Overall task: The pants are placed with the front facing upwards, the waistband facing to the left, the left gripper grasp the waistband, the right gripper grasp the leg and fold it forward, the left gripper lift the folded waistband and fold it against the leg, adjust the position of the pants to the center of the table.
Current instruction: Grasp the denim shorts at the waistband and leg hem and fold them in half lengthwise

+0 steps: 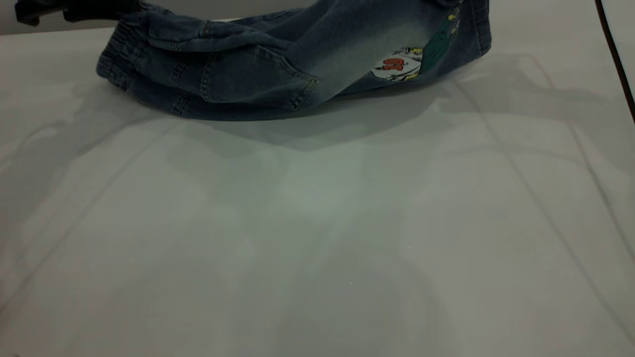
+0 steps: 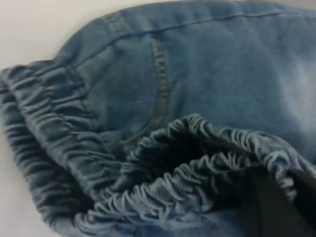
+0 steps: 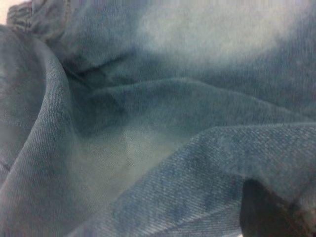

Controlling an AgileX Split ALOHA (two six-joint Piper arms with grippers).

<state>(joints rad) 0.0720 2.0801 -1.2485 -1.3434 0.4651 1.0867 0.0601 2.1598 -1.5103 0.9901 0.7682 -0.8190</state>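
Observation:
Next, I release the pants leg, now raised off the tabletop, with my right gripper on top of the other leg (image 1: 387,36), at the white table's far side.
The blue denim pants (image 1: 297,59) lie across the far part of the white table (image 1: 317,238), with the back pocket (image 1: 253,79) and cartoon patch (image 1: 402,64) turned toward me. Both ends are raised off the tabletop. The left gripper (image 1: 74,10) shows as a dark shape at the far left end. In the left wrist view the left gripper (image 2: 289,195) is shut on the ruched waistband (image 2: 163,197), which bunches over a black finger (image 2: 266,212). The right gripper (image 3: 276,217) is shut on the leg (image 3: 187,148); one dark finger (image 3: 261,212) shows under the denim. It is above the exterior view's top edge.
A black cable (image 1: 615,54) runs down the far right side of the table. The pants cast a wide shadow (image 1: 322,124) on the tabletop in front of them. The white surface stretches bare from the pants to the near edge.

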